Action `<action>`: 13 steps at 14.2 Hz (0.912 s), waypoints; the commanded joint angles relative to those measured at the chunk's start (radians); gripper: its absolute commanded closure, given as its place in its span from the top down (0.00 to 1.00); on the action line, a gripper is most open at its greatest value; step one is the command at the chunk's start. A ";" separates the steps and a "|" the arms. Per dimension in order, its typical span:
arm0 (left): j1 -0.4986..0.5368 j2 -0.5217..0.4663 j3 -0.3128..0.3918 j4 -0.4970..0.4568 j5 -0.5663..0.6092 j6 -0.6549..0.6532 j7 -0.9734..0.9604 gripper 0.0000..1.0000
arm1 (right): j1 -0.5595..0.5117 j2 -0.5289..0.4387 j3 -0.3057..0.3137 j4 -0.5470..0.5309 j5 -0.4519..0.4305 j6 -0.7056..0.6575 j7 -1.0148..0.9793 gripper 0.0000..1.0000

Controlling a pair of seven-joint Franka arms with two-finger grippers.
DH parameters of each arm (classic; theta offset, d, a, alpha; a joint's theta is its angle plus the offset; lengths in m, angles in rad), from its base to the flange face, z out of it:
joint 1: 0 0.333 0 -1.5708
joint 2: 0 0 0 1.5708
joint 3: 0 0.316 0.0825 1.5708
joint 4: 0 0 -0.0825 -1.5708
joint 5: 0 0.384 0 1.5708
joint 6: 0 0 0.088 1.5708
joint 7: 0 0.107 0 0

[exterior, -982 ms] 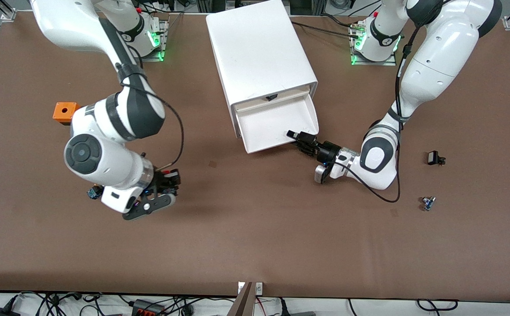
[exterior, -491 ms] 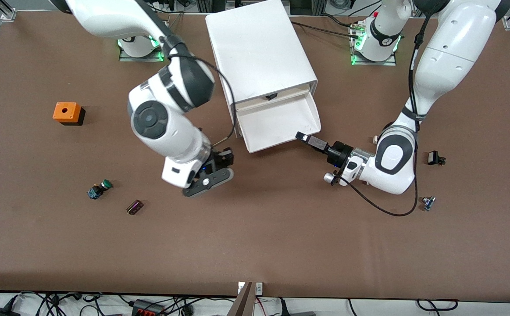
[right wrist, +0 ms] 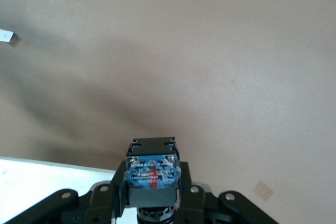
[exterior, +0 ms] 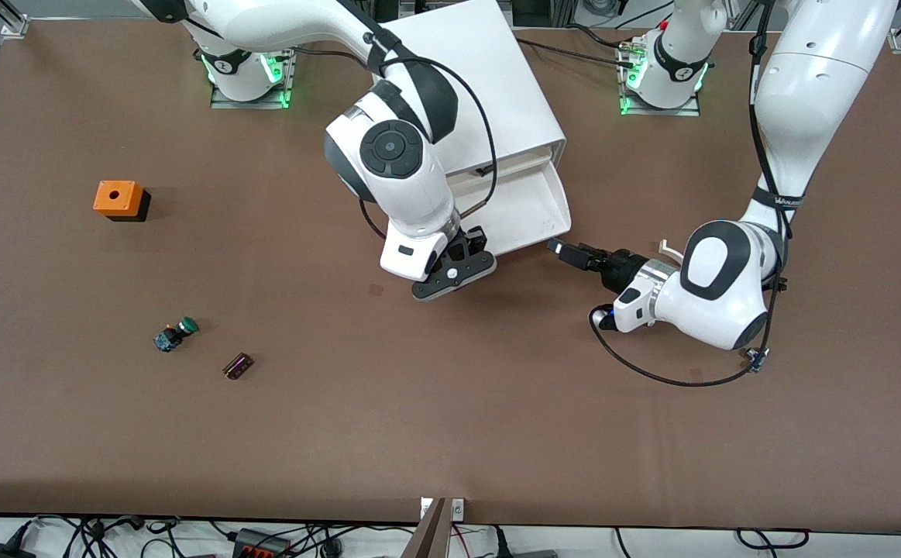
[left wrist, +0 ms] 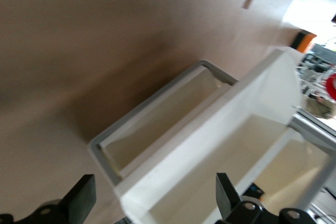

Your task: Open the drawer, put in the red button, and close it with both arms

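The robot's right gripper needs to release the red button, now held over the drawer's front edge, inside the open drawer (exterior: 503, 229), close to the middle of the drawer's front side.
The white cabinet (exterior: 465, 85) has its second drawer (exterior: 537, 203) pulled out; the tray shows nothing inside where it is not covered. My right gripper (exterior: 465, 248) hangs over the drawer's front edge, at the corner toward the right arm's end. In the right wrist view it (right wrist: 152, 190) is shut on the red button (right wrist: 152, 170); only the black-and-blue body shows and the red cap is hidden. My left gripper (exterior: 566, 253) is open beside the drawer's other front corner. In the left wrist view it (left wrist: 155, 205) has that corner of the drawer (left wrist: 210, 145) between its spread fingers (left wrist: 83, 202).
An orange box with a hole (exterior: 118, 199), a green-capped button (exterior: 176, 333) and a small dark part (exterior: 238, 366) lie toward the right arm's end. A small blue part (exterior: 756, 358) lies by the left arm's elbow.
My right arm has carried the button from beside the green-capped button to the drawer's front edge. My left gripper has drawn back from the drawer front toward the left arm's end.
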 commanded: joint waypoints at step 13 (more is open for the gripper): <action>0.048 -0.108 0.019 0.034 0.599 0.090 -0.379 1.00 | 0.114 0.054 0.007 0.026 -0.005 0.003 0.297 0.00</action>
